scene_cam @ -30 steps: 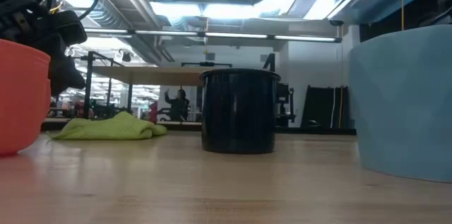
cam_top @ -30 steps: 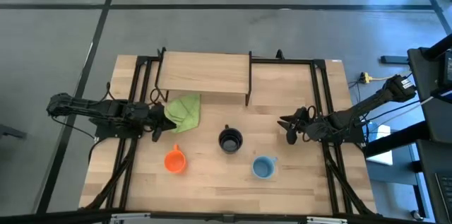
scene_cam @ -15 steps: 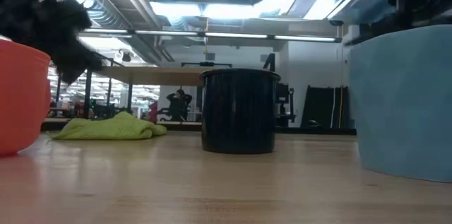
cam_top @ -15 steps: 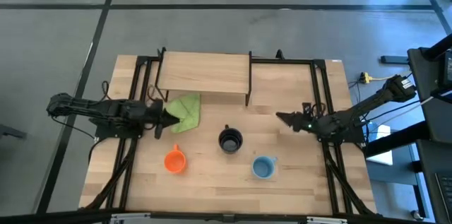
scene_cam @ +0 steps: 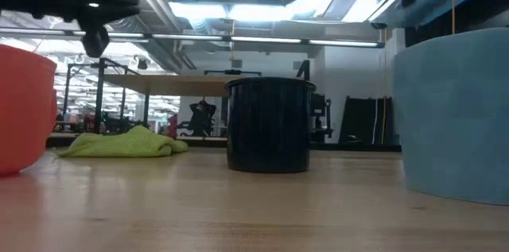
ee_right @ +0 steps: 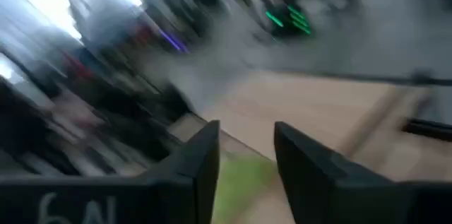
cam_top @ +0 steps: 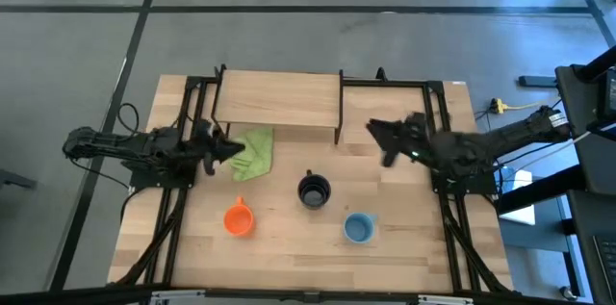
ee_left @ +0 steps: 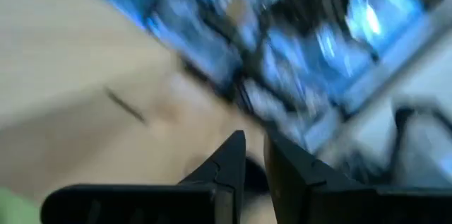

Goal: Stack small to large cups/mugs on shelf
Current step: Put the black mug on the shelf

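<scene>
The robot's right gripper will move to the black mug next and close on the black mug's rim (cam_top: 328,193), on the side toward the light blue mug.
The orange mug (cam_top: 238,219), the black mug (cam_top: 313,190) and the light blue mug (cam_top: 358,228) stand upright and apart on the tabletop's near half. In the low view they are the orange mug (scene_cam: 20,109), black mug (scene_cam: 269,125) and blue mug (scene_cam: 457,113). The shelf (cam_top: 277,101) stands on its black legs at the far side. My left gripper (cam_top: 234,147) hovers by the green cloth's left edge, fingers almost together (ee_left: 254,146), empty. My right gripper (cam_top: 373,132) hovers right of the shelf's near right corner, fingers apart (ee_right: 246,136), empty.
A green cloth (cam_top: 252,151) lies crumpled on the table just in front of the shelf, between my left gripper and the black mug. Black frame rails (cam_top: 438,141) run along both sides of the table. Bare wood lies between the mugs and the near edge.
Both arms have risen from near the tabletop. My left gripper has gone up and a little toward the table's right, over the cloth's edge. My right gripper has gone up, toward the far edge and the left, toward the shelf. The mugs and cloth have not moved.
</scene>
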Controlling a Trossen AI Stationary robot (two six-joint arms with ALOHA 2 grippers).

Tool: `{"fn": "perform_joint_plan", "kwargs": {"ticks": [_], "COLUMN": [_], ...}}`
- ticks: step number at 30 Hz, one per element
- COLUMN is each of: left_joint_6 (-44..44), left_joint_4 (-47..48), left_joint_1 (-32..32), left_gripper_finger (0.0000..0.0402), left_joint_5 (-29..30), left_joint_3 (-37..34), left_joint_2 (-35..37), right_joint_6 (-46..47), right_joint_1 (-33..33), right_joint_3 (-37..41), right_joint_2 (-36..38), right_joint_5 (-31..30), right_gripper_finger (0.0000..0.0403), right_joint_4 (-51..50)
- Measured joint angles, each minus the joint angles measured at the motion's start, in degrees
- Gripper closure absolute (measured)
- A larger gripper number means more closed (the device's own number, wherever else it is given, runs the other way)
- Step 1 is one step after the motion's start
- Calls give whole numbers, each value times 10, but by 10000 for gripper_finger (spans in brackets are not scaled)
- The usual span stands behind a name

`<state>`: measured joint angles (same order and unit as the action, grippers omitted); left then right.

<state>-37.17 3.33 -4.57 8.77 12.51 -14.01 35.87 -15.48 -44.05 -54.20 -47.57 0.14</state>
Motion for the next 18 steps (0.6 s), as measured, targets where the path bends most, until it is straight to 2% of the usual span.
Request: {"fn": "perform_joint_plan", "kwargs": {"ticks": [2,4,7,10,12,16,18], "left_joint_6": [8,40,89,122,132,131,130], "left_joint_4": [100,194,318,366,393,412,411], "left_joint_1": [4,6,5,5,5,5,5], "left_gripper_finger": [354,354,354,354,354,354,354], "left_joint_5": [-52,-87,-100,-101,-103,-108,-109], "left_joint_3": [35,82,145,184,188,182,182], "left_joint_2": [-12,-29,-60,-80,-81,-81,-81], "right_joint_6": [70,113,134,176,206,244,283], "right_joint_1": [32,56,75,86,87,69,57], "right_joint_3": [-102,-193,-305,-386,-413,-437,-442], "right_joint_2": [-60,-132,-247,-346,-401,-468,-489], "right_joint_5": [47,106,166,210,230,289,296], "right_gripper_finger": [266,261,244,221,206,189,188], "right_joint_4": [-201,-343,-486,-600,-638,-613,-610]}}
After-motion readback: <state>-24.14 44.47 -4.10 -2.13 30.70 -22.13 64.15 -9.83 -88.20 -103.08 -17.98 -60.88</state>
